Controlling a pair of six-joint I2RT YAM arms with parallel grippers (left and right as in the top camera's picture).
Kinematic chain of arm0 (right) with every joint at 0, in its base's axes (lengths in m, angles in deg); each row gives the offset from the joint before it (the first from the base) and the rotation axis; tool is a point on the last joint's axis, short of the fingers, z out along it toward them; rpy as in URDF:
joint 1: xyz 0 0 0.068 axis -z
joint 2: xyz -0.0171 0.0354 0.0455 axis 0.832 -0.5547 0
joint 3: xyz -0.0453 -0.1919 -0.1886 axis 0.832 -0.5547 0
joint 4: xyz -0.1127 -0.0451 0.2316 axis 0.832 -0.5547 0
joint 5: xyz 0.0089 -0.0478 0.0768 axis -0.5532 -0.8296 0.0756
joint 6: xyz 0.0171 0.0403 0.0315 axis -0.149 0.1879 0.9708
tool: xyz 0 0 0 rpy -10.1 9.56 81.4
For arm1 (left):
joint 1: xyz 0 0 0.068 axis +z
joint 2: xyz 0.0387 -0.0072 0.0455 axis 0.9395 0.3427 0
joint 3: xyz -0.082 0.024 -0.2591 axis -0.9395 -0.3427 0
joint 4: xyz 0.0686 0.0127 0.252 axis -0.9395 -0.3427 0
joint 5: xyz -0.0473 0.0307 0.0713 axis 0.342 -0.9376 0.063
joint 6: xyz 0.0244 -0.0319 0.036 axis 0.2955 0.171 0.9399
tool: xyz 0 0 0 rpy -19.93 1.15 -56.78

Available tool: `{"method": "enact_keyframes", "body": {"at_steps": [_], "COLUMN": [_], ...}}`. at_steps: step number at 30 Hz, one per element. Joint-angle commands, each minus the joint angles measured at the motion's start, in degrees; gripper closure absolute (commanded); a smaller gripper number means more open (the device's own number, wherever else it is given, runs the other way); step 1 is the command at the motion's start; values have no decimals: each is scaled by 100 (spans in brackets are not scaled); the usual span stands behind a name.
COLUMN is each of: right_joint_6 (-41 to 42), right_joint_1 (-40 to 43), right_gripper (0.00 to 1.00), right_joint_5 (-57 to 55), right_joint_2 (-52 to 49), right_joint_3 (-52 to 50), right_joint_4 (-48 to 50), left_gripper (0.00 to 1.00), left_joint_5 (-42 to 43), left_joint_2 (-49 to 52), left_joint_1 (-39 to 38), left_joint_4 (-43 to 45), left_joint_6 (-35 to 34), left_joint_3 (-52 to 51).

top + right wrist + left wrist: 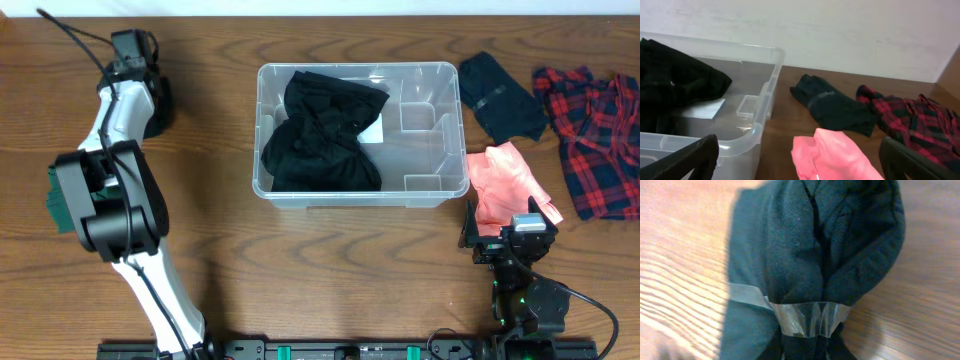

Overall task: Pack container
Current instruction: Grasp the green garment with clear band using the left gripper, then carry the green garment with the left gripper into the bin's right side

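The bunched dark cloth will drop from my left gripper into the clear container's empty half [408, 122], beside the black garment.
The clear container [262, 130] stands at the table's middle with a black garment [320, 130] in its left half and a white label on its bottom. It also shows in the right wrist view [767, 95]. My left gripper [88, 200] is far left of it, shut on a bunched dark green cloth [830, 240] that it holds up above the wood and that shows beside the wrist [57, 200]. My right gripper [510, 232] is open. It sits at the near edge of a pink cloth [835, 155], which lies on the table right of the container [505, 180].
A dark folded garment [500, 95] and a red plaid shirt [595, 130] lie at the back right. Both show in the right wrist view, dark garment [835, 107] and plaid shirt [920, 120]. The left arm's elbow [130, 55] sits at the far left, about midway back.
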Motion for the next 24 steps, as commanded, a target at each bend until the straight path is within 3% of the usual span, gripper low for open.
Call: {"method": "enact_keyframes", "body": {"at_steps": [1,14,24], "right_joint_6": [-52,-52,-52], "right_joint_1": [9,9,9], "right_gripper": [1,1,1], "right_joint_5": [20,20,20], "right_joint_2": [35,35,35], "right_joint_3": [-11,-11,-11], "right_joint_4": [-22,-22,-22], "left_gripper": [94,94,94], "left_joint_5": [52,57,61], "left_joint_2": [-835,-3008,-3276], "left_joint_1": [-249,-1976,-3539], "left_joint_4": [-57,-1556,-2280], "left_joint_6": [-87,-1283,-2398], "left_joint_3": [76,76,72]}}
